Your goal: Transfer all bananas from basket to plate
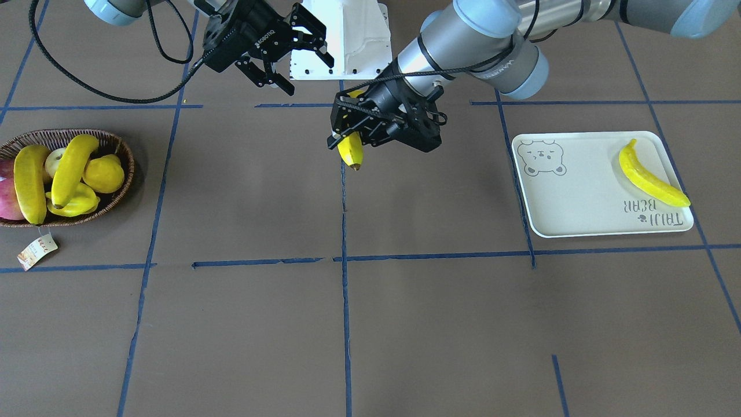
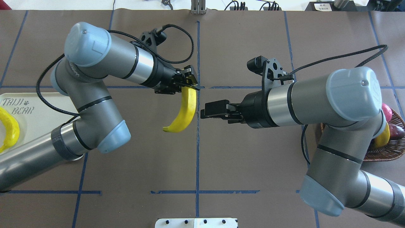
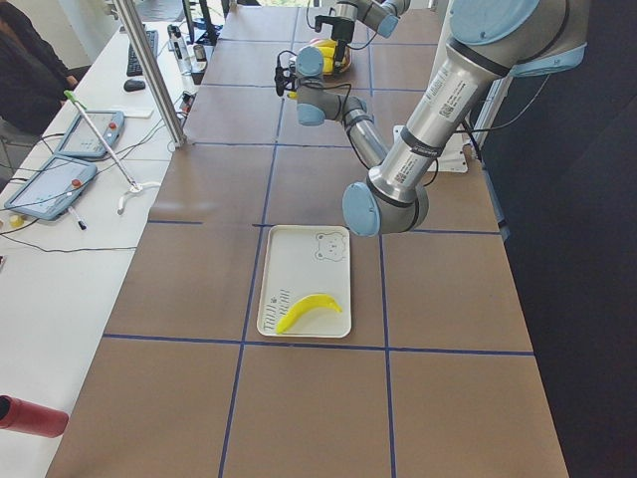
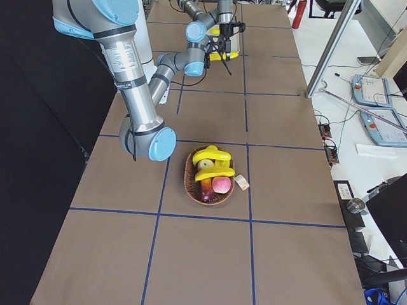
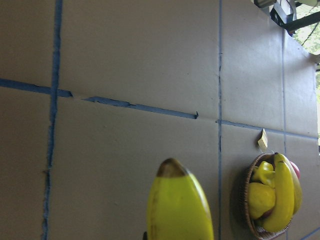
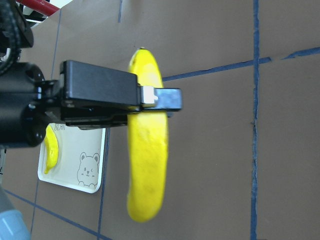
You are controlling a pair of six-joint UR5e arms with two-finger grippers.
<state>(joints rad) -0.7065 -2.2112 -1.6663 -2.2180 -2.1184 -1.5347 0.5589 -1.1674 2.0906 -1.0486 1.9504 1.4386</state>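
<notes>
Next, I release my left gripper's banana on the plate (image 1: 612, 182), between the bear print and the other banana.
My left gripper (image 2: 190, 85) is shut on a bright-yellow banana (image 2: 185, 110) and holds it above the middle of the table; it also shows in the front view (image 1: 346, 138) with the banana (image 1: 351, 153) hanging down. My right gripper (image 1: 308, 75) is open and empty, just beside that banana (image 6: 146, 155). The wicker basket (image 1: 118, 146) at the robot's right holds two more bananas (image 1: 29, 182) (image 1: 72, 167). The cream bear-print plate (image 1: 579, 197) at the robot's left holds one banana (image 1: 651, 176).
The basket also holds a round yellow lemon-like fruit (image 1: 105, 172), a ridged yellow fruit (image 1: 81, 204), a pale apple (image 1: 55, 162) and a red fruit (image 1: 6, 194). Its paper tag (image 1: 37, 251) lies on the table. A white robot base (image 1: 341, 40) stands behind the grippers.
</notes>
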